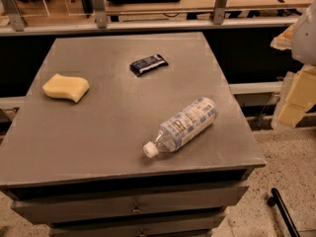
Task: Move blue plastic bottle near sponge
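My gripper should grab the bottom end point(201, 112) of the blue plastic bottle, opposite its white cap.
The blue plastic bottle point(184, 126) lies on its side on the grey table point(98, 132), right of centre near the front edge. Its white cap points to the front left. The pale yellow sponge point(65, 87) lies flat at the table's left side, far from the bottle. My gripper point(294, 95) shows as pale cream and white shapes at the right edge of the view, off the table and to the right of the bottle. It holds nothing that I can see.
A small dark snack-bar wrapper point(148, 64) lies at the back middle of the table. A rail with metal posts point(148, 23) runs behind the table. Drawers point(133, 206) are under the top. A black bar point(284, 212) lies on the speckled floor at the right.
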`<state>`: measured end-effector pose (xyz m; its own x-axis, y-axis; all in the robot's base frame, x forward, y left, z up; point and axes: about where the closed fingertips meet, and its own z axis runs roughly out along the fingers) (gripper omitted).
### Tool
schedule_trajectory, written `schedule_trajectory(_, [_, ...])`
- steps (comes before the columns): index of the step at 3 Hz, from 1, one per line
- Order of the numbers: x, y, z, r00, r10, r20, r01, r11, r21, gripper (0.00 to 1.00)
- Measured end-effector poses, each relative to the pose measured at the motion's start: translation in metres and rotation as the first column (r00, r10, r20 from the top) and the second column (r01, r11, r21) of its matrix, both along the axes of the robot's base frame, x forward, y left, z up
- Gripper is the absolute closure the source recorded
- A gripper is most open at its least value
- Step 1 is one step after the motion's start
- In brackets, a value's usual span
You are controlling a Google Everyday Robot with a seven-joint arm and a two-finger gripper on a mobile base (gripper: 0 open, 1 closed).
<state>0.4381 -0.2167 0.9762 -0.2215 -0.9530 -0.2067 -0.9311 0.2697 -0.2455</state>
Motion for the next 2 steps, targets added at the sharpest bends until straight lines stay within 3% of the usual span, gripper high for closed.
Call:
schedule_trajectory(1, [0.0, 0.0, 0.0, 1.0, 0.0, 0.0, 0.0, 1.0, 0.0, 0.0])
schedule_trajectory(2, [0.0045, 0.0022, 0.0031, 0.9991, 0.026, 0.032, -0.026, 1.0, 0.001, 0.0])
